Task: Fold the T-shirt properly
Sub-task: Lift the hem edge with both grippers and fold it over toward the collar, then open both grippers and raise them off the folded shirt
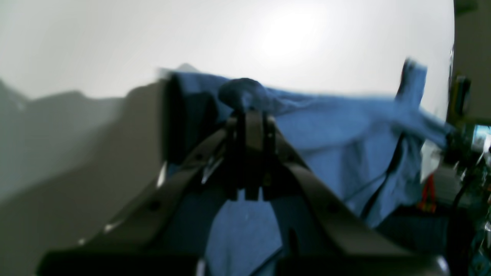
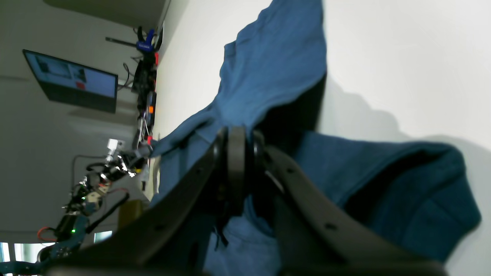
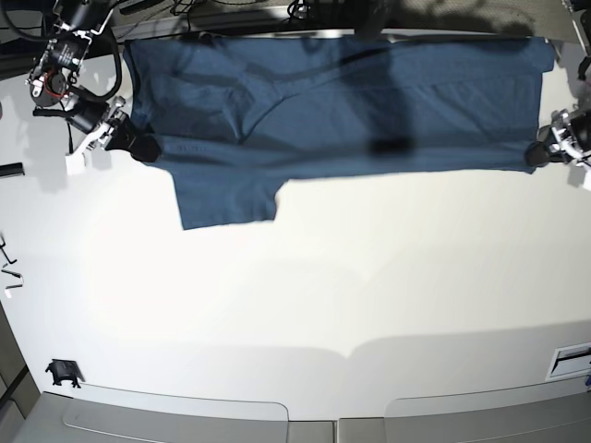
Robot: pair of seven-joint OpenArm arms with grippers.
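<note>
Next, my left gripper lets go of its corner of the dark blue T-shirt, now stretched along the table edge nearest my bases, a little farther back, along the T-shirt's short side edge [image 3: 537, 125].
The dark blue T-shirt [image 3: 351, 111] hangs stretched wide along the far edge of the white table [image 3: 305, 295], with one sleeve [image 3: 226, 198] drooping toward the table. At the left of the base view, my right gripper [image 3: 138, 145] is shut on one lower corner of the cloth. At the right of that view, my left gripper [image 3: 537, 154] is shut on the opposite corner. In the left wrist view the left gripper [image 1: 247, 103] pinches a bunched fold of the T-shirt [image 1: 337, 134]. The right wrist view shows the right gripper [image 2: 238, 134] clamped on the T-shirt [image 2: 276, 65], which drapes over its fingers.
A small black clip [image 3: 60, 372] lies near the table's front left corner. A slotted fitting [image 3: 568, 360] sits at the front right edge. Cables and arm bases [image 3: 65, 55] crowd the far left. A monitor [image 2: 71, 80] hangs beyond the table.
</note>
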